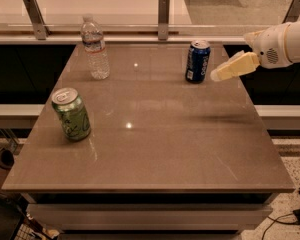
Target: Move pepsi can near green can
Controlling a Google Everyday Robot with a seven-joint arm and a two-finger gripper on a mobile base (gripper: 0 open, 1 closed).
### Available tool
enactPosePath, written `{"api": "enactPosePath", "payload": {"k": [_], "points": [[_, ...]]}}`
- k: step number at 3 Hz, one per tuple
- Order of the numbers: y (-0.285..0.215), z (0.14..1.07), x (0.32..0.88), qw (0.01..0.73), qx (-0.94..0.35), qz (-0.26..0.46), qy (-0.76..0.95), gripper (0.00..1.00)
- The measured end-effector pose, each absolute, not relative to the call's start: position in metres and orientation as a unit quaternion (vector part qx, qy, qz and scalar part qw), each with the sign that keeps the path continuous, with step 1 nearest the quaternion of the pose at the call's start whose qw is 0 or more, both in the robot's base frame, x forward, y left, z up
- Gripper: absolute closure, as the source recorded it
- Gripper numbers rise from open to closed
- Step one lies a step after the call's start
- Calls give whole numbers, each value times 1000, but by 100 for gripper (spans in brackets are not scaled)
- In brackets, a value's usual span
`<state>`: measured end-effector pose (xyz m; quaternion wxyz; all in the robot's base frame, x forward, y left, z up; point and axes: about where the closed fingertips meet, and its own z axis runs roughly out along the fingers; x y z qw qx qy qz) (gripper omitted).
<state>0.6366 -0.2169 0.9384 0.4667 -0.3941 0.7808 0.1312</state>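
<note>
The pepsi can is next: next my gripper goes to it and closes around the middle of its body (197, 64), below the can's silver top.
The pepsi can (197, 61) is dark blue with white lettering and a silver top; it stands upright at the back right of the brown table (155, 149). The green can (71, 114) is light green with pale markings and stands upright near the table's left edge, far from the pepsi can. My gripper (217, 75) comes in from the right on a white arm. Its cream-coloured tip hovers just right of the pepsi can, a small gap apart, holding nothing.
A clear plastic water bottle (95, 47) stands upright at the back left. A rail with metal posts (163, 11) runs behind the table. Cables (295, 216) lie on the floor at the lower right.
</note>
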Motion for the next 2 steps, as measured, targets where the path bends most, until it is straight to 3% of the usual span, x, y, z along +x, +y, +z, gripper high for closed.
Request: {"api": "enactPosePath", "payload": {"k": [1,2], "points": [[-199,939,665,513,-386,153,751,0],[-198,939,665,513,-387,154,751,0]]}}
